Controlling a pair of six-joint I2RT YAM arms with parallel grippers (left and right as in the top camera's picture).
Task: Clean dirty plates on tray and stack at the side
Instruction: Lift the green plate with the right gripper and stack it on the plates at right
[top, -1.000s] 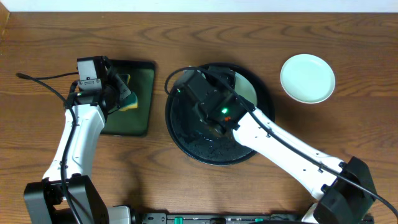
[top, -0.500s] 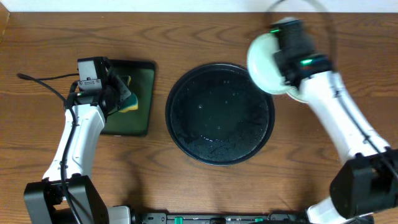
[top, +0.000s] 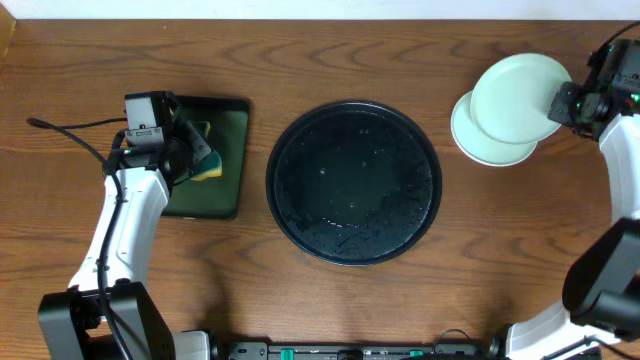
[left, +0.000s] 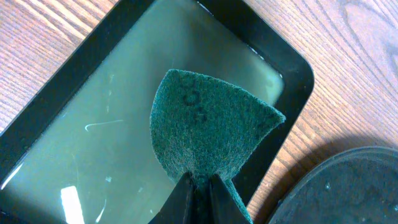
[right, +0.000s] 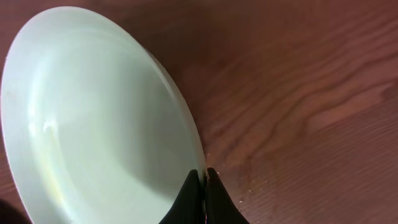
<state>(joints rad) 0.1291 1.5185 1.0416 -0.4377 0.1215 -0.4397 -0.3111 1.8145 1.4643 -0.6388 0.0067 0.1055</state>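
The robot's left hand should release the green sponge on the middle of the rectangular tray's green bottom (top: 203, 163) (left: 152, 121).
The round black tray (top: 350, 190) lies in the middle with wet spots and no plate on it. My right gripper (top: 562, 104) is shut on the rim of a pale mint plate (top: 515, 88) and holds it over a second pale plate (top: 478, 140) that lies on the table at the far right. In the right wrist view the fingers (right: 202, 178) pinch the edge of the held plate (right: 93, 118). A third plate is not visible. My left gripper (top: 193, 157) is shut on a green sponge (left: 208, 130) over the rectangular tray; its fingers (left: 200, 185) pinch the sponge's middle.
The small rectangular black tray (top: 238, 112) with a green floor sits left of the round tray; it also shows in the left wrist view (left: 56, 81), as does the round tray's edge (left: 348, 186). A black cable (top: 70, 128) lies at the far left.
My right arm has lifted the plate off the round tray and carried it right, now over the plate at the side. The left arm has not moved.
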